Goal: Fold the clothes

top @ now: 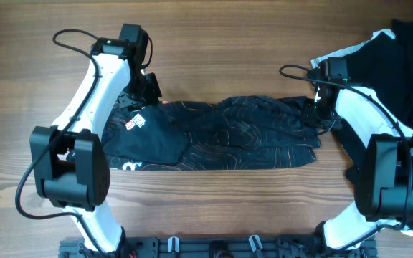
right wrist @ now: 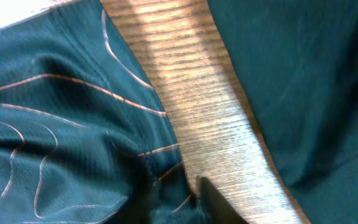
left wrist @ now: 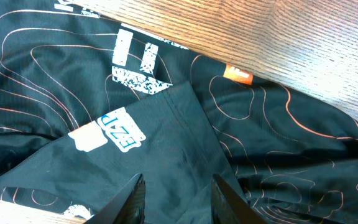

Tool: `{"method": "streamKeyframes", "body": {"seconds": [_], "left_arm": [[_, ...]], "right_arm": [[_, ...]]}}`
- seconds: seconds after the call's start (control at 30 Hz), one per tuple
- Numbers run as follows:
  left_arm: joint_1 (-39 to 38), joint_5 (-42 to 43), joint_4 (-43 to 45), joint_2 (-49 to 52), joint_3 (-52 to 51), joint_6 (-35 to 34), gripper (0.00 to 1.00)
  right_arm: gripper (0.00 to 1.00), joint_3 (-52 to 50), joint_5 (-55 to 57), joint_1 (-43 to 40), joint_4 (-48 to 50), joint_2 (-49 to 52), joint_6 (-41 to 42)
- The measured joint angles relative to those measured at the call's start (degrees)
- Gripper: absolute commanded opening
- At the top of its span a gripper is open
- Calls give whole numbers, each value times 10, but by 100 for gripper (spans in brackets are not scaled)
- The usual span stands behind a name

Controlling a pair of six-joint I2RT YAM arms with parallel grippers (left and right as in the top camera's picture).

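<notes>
The jersey is rumpled near its end hem, so next my right gripper grabs that hem (top: 315, 135) and pulls it toward the second dark garment before folding it inward.
The clothes (top: 221, 132), a black jersey with thin orange contour lines, lie bunched in a long band across the middle of the table. My left gripper (top: 148, 89) hovers over the band's top left corner. In the left wrist view its fingers (left wrist: 135, 199) stand apart over a folded flap (left wrist: 166, 143) with a white logo patch, so my left gripper (left wrist: 179, 199) is open. My right gripper (top: 315, 115) is at the band's right end. In the blurred right wrist view my right gripper (right wrist: 179, 193) is open, one finger (right wrist: 213, 199) on the wood by the hem (right wrist: 160, 155), the other lost against dark cloth.
A second dark garment (top: 407, 57) with a white edge lies at the table's far right corner, close behind my right arm, and shows as dark cloth (right wrist: 303, 81) in the right wrist view. Bare wood table (top: 228, 50) runs behind the jersey. The arm bases' rail (top: 214, 247) lines the front edge.
</notes>
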Motion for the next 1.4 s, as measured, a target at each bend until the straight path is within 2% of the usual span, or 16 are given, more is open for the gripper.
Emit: {"method": "streamKeyframes", "body": {"seconds": [0.17, 0.23, 0.37, 0.47, 0.53, 0.57, 0.87, 1.17, 1.27, 1.4], "left_arm": [[0, 0, 0, 0, 0, 0, 34], [0, 0, 0, 0, 0, 0, 34], [0, 0, 0, 0, 0, 0, 34], [0, 0, 1, 0, 0, 0, 34], [0, 0, 2, 0, 0, 0, 34], [0, 0, 2, 0, 0, 0, 34], [0, 0, 2, 0, 0, 0, 35], [0, 0, 2, 0, 0, 0, 34], [0, 0, 0, 0, 0, 0, 35], [0, 0, 0, 0, 0, 0, 35]], "right_arm": [[43, 0, -2, 0, 22, 0, -2], [40, 0, -2, 0, 21, 0, -2], [23, -11, -12, 0, 21, 0, -3], [21, -16, -17, 0, 20, 0, -3], [13, -16, -17, 0, 19, 0, -3], [4, -16, -17, 0, 19, 0, -3], [4, -15, -20, 0, -5, -5, -1], [4, 13, -116, 0, -94, -127, -42], [4, 7, -86, 0, -145, -127, -41], [4, -9, -20, 0, -162, -127, -2]]}}
